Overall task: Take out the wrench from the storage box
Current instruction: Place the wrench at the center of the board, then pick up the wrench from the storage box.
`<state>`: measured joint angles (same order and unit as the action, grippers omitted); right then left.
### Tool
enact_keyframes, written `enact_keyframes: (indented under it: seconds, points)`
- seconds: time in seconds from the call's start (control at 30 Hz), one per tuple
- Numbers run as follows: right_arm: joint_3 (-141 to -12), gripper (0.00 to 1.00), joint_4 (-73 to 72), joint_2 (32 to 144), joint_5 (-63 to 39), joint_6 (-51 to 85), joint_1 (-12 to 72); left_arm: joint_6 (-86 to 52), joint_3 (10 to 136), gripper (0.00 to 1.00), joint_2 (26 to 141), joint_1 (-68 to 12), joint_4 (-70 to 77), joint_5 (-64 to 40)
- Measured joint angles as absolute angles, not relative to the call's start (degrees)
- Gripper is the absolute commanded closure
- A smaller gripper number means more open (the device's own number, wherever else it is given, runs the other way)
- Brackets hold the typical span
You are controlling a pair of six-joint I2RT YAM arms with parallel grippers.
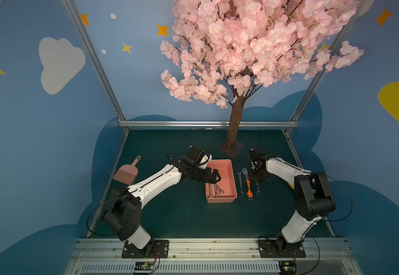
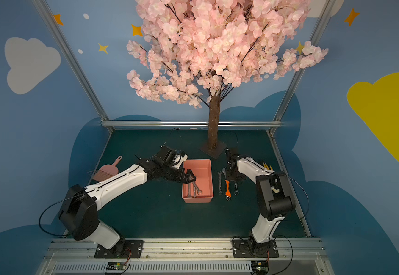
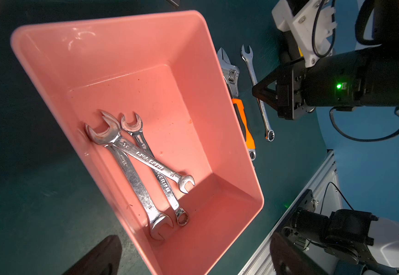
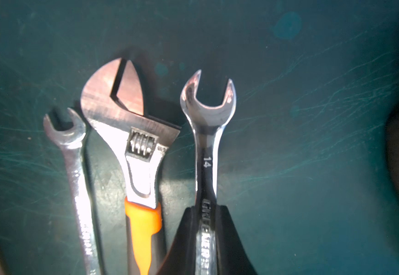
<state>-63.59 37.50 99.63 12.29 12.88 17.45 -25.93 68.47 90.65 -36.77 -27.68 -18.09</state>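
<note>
The robot's right gripper should set the silver combination wrench down on the mat point(image 1: 255, 186) point(image 4: 205, 220) next to the orange-handled adjustable wrench.
The salmon-pink storage box point(image 1: 221, 202) point(image 2: 197, 200) point(image 3: 170, 100) stands mid-table. Three silver wrenches point(image 1: 215, 189) point(image 2: 193, 189) point(image 3: 136, 166) lie crossed inside it, along its left wall. My left gripper point(image 1: 215, 177) point(image 2: 190, 177) point(image 3: 192, 262) hangs open above them with nothing between its fingers. To the right of the box, my right gripper point(image 1: 258, 178) point(image 2: 235, 179) point(image 4: 207, 214) is shut on the shank of a silver combination wrench point(image 4: 207, 119) point(image 3: 251, 66). That wrench lies low along the mat.
Between the box and the held wrench lie an orange-handled adjustable wrench point(image 1: 247, 183) point(image 4: 136, 147) and a small silver wrench point(image 1: 240, 183) point(image 4: 74, 154). A pink dustpan point(image 1: 124, 175) sits at the left. The tree's base plate point(image 1: 230, 148) stands behind the box.
</note>
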Motion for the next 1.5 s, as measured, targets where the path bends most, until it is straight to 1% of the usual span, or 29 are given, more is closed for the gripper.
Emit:
enact_keyframes:
  seconds: [0.1,0.47,0.67,0.87,0.93,1.1,1.3,1.4,1.5]
  points:
    - [-63.99,0.97,37.78,100.29,11.84,12.84,17.28,-25.93,68.47,0.0,90.94,-36.77,-27.86,-17.96]
    - [-66.3,0.94,40.45,104.6,10.81,12.86,17.28,-25.74,68.47,0.0,90.98,-36.77,-28.42,-17.37]
    - [-67.4,0.85,41.21,105.69,10.81,12.99,17.23,-25.71,68.49,0.0,91.02,-36.77,-28.77,-17.06]
    - [-67.4,0.73,41.54,105.38,11.22,13.08,17.26,-25.61,69.08,0.0,91.07,-36.77,-29.82,-16.84]
    - [-67.42,0.71,41.93,104.71,11.4,13.06,17.34,-25.54,69.47,0.0,91.07,-36.77,-30.06,-16.84]
    - [-67.68,0.7,43.66,100.05,11.38,13.02,17.67,-25.93,70.02,0.0,91.07,-36.93,-30.57,-16.25]
    - [-69.34,0.67,45.39,91.2,9.82,13.06,19.92,-27.7,72.18,0.02,91.07,-38.96,-32.08,-13.43]
    - [-69.43,0.6,45.67,86.59,7.38,13.23,21.63,-29.67,73.89,0.05,91.07,-40.73,-33.28,-10.96]
    - [-68.16,0.49,44.49,81.17,4.05,13.28,22.79,-32.64,75.07,0.08,91.09,-42.61,-34.24,-7.92]
